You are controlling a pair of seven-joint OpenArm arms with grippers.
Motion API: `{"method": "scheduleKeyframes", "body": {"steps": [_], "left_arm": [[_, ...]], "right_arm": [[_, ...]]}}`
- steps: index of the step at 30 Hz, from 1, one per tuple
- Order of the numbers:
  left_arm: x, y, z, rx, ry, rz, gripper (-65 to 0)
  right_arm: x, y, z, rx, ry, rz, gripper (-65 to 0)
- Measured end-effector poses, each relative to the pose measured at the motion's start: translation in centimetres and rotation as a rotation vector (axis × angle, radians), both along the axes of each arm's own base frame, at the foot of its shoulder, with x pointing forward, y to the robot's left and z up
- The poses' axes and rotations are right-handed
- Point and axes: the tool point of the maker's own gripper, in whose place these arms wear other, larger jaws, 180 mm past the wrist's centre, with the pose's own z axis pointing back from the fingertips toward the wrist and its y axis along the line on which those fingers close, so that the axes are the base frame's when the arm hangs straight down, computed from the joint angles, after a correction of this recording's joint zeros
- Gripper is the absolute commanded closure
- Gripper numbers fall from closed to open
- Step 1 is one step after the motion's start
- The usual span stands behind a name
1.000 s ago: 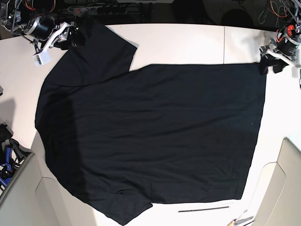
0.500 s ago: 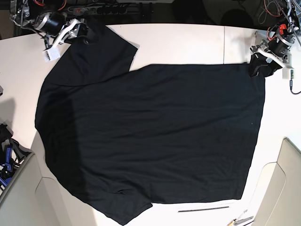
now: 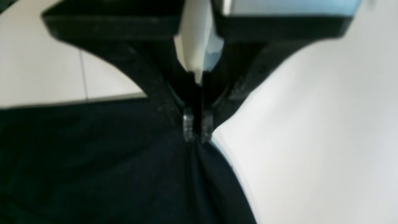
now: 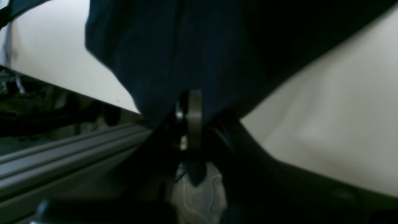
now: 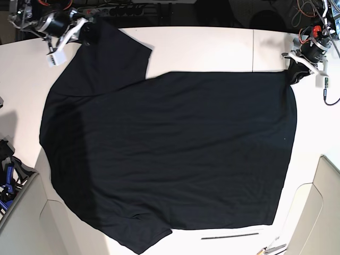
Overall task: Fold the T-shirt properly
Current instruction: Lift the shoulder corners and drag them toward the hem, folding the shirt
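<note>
Next, my right gripper releases the tip of the T-shirt's sleeve, now near the table's back edge, on the front half of the shirt, just inside its collar-side edge (image 5: pixel 70 169).
The black T-shirt (image 5: pixel 170 154) lies spread flat on the white table (image 5: pixel 212 48), collar side to the left, hem to the right. My left gripper (image 5: pixel 295 74) is at the shirt's top right hem corner. In the left wrist view its jaws (image 3: pixel 197 129) are shut on a bunched corner of the T-shirt (image 3: pixel 124 174). My right gripper (image 5: pixel 87 36) is at the upper left sleeve tip near the table's back edge. In the right wrist view it (image 4: pixel 189 102) is shut on the T-shirt's cloth (image 4: pixel 202 46).
A thin dark rod (image 5: pixel 229 235) lies near the front edge below the hem. Beige panels (image 5: pixel 319 212) stand at the right front and left front (image 5: pixel 21 223). Cables and gear (image 5: pixel 122 9) line the back edge. A metal rail (image 4: pixel 62 161) runs behind the table.
Both grippers have closed, each on its corner of cloth. The right hem corner and the upper left sleeve are drawn a little to the left.
</note>
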Motion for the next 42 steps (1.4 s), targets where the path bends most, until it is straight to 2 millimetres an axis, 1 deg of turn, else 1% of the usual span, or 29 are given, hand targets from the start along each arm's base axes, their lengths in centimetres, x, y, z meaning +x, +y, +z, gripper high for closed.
{"method": "scheduleKeyframes", "body": {"steps": [5, 8, 10, 13, 16, 18, 22, 23, 24, 27, 28, 33, 37, 39, 42], "left_arm": [[1.1, 2.1, 3.5, 0.01, -0.097, 0.057, 0.0], [1.7, 2.0, 4.3, 0.017, -0.119, 0.049, 0.0], [2.4, 1.9, 4.6, 0.016, -0.134, 0.048, 0.0], [4.3, 1.9, 5.9, 0.015, -0.188, 0.048, 0.0], [5.9, 1.8, 6.8, 0.033, -0.224, 0.037, 0.0], [6.9, 1.7, 7.1, 0.053, -0.233, 0.022, 0.0], [9.9, 2.3, 8.7, 0.049, -0.301, 0.049, 0.0], [10.5, 2.4, 8.6, 0.043, -0.306, 0.051, 0.0], [10.9, 2.2, 8.2, 0.041, -0.296, 0.047, 0.0], [11.7, 1.2, 6.0, 0.031, -0.242, 0.024, 0.0], [12.2, 0.9, 5.6, 0.037, -0.241, 0.016, 0.0], [15.4, 1.1, 6.4, 0.087, -0.284, 0.003, 0.0], [17.0, 1.3, 5.8, 0.06, -0.274, 0.021, 0.0], [17.8, 1.8, 5.4, 0.038, -0.266, 0.047, 0.0], [19.1, 2.5, 5.1, -0.002, -0.271, 0.09, 0.0]], "right_arm": [[3.0, -2.2, 4.9, -0.032, -0.175, -0.048, 0.0], [4.5, -2.9, 7.2, -0.056, -0.258, -0.058, 0.0], [6.0, -3.4, 8.2, -0.078, -0.309, -0.059, 0.0], [8.4, -3.8, 9.4, -0.104, -0.379, -0.065, 0.0], [9.7, -4.2, 9.6, -0.109, -0.401, -0.077, 0.0], [11.1, -4.5, 9.9, -0.114, -0.423, -0.083, 0.0], [15.5, -5.4, 11.6, -0.094, -0.524, -0.129, 0.0], [16.3, -5.7, 11.6, -0.084, -0.531, -0.14, 0.0], [16.9, -5.9, 11.4, -0.074, -0.527, -0.154, 0.0], [18.5, -6.3, 9.9, -0.056, -0.479, -0.165, 0.0], [19.2, -6.1, 9.6, -0.047, -0.471, -0.157, 0.0], [23.3, -4.9, 8.7, -0.037, -0.467, -0.115, 0.0], [25.7, -4.4, 7.0, -0.042, -0.418, -0.106, 0.0], [27.1, -4.1, 6.9, -0.026, -0.41, -0.105, 0.0], [29.2, -3.6, 7.6, 0.007, -0.429, -0.113, 0.0]]}}
